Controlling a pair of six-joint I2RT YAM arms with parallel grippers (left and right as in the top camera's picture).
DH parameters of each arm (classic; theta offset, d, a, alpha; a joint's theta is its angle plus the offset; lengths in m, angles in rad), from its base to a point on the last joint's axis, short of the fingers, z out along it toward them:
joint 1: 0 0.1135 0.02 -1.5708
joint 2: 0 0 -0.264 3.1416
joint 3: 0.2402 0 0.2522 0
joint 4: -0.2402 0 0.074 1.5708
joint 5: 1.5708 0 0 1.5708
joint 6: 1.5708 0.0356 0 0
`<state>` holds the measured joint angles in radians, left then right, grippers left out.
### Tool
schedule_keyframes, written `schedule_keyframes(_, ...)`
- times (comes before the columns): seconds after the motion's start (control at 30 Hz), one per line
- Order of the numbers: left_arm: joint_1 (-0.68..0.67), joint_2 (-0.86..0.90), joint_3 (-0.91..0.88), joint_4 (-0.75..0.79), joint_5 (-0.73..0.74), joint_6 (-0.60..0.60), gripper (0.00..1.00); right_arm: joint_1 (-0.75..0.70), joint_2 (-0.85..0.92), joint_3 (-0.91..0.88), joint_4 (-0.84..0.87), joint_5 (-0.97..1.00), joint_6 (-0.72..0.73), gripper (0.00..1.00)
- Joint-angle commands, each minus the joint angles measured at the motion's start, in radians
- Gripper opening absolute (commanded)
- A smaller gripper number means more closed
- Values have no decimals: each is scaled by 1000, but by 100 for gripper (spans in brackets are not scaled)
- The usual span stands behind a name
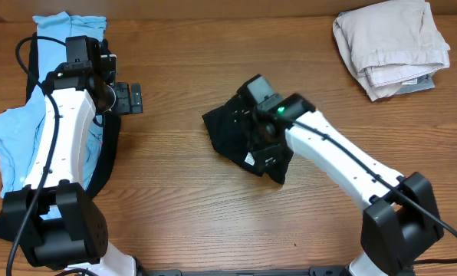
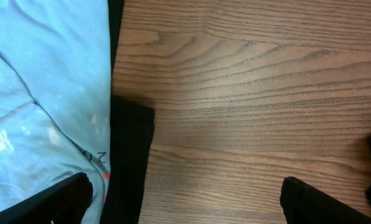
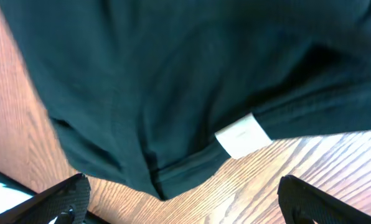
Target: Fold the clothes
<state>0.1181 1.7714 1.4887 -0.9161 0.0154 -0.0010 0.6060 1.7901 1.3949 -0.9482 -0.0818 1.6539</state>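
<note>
The black garment has the white label [image 1: 250,159] [image 3: 243,136] at its front edge. My right gripper moves to that spot next and closes on the label there.
A crumpled black garment [image 1: 232,130] lies mid-table, its small white label [image 1: 249,159] near its front edge. My right gripper [image 1: 261,147] hovers over it, open and holding nothing. The right wrist view has the black cloth [image 3: 173,81] and label [image 3: 241,135] just ahead of that gripper [image 3: 185,202], whose fingertips [image 3: 64,198] stand wide apart over bare wood. At the left lies a light blue garment [image 1: 18,130] on top of another black one [image 1: 110,149]. My left gripper [image 1: 126,98] is open above the table beside them. Its wrist view holds the blue cloth [image 2: 42,93], the black cloth's edge [image 2: 129,155] and my left gripper [image 2: 185,205].
A folded beige garment [image 1: 393,46] sits at the back right corner. Bare wooden tabletop [image 1: 175,69] stretches between the left pile and the black garment. Both arms' bases stand at the front edge.
</note>
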Motion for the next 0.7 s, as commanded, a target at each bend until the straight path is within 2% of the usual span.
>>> schedule_keyframes(0.0, 0, 7, 19, 0, 11, -14, 100, 27, 2, -51, 55, -1, 106, 100)
schedule_keyframes(0.27, 0, 7, 19, 1, 11, -14, 100, 28, 7, -178, 195, 9, 106, 100)
schedule_keyframes(0.67, 0, 7, 19, 0, 11, -14, 100, 22, 8, -274, 291, 47, 111, 100)
